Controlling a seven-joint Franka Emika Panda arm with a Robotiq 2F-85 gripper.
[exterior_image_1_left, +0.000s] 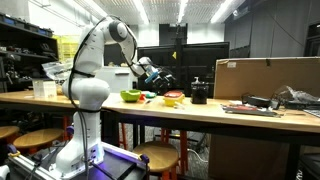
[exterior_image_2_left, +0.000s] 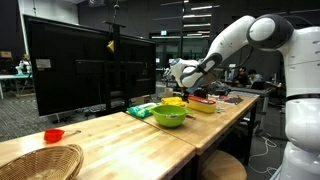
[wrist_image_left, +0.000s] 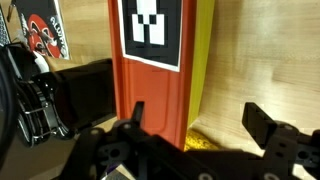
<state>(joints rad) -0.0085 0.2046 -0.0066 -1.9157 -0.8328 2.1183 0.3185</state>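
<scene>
The edge of the orange-red box's lid (exterior_image_1_left: 174, 95) (wrist_image_left: 184, 124) along the box's yellow side will be gripped by my gripper, at the end of the lid away from the square tag.
My gripper (wrist_image_left: 197, 112) is open, with nothing between its fingers. In the wrist view a yellow box (wrist_image_left: 150, 90) with a red lid and a black-and-white square tag stands on the wooden table (wrist_image_left: 260, 60), just beyond my left finger. A yellow object (wrist_image_left: 203, 143) shows low between the fingers. In both exterior views the gripper (exterior_image_1_left: 158, 76) (exterior_image_2_left: 185, 80) hovers above the table over a green bowl (exterior_image_1_left: 130, 96) (exterior_image_2_left: 170, 115) and the yellow box with the red lid (exterior_image_1_left: 174, 98) (exterior_image_2_left: 203, 104).
A black container (exterior_image_1_left: 199, 93) and a large cardboard box (exterior_image_1_left: 265, 78) stand further along the table. A big dark monitor (exterior_image_2_left: 80, 70), a small red bowl (exterior_image_2_left: 54, 135) and a wicker basket (exterior_image_2_left: 40, 160) stand at the other end. Stools (exterior_image_1_left: 155, 157) stand under the table.
</scene>
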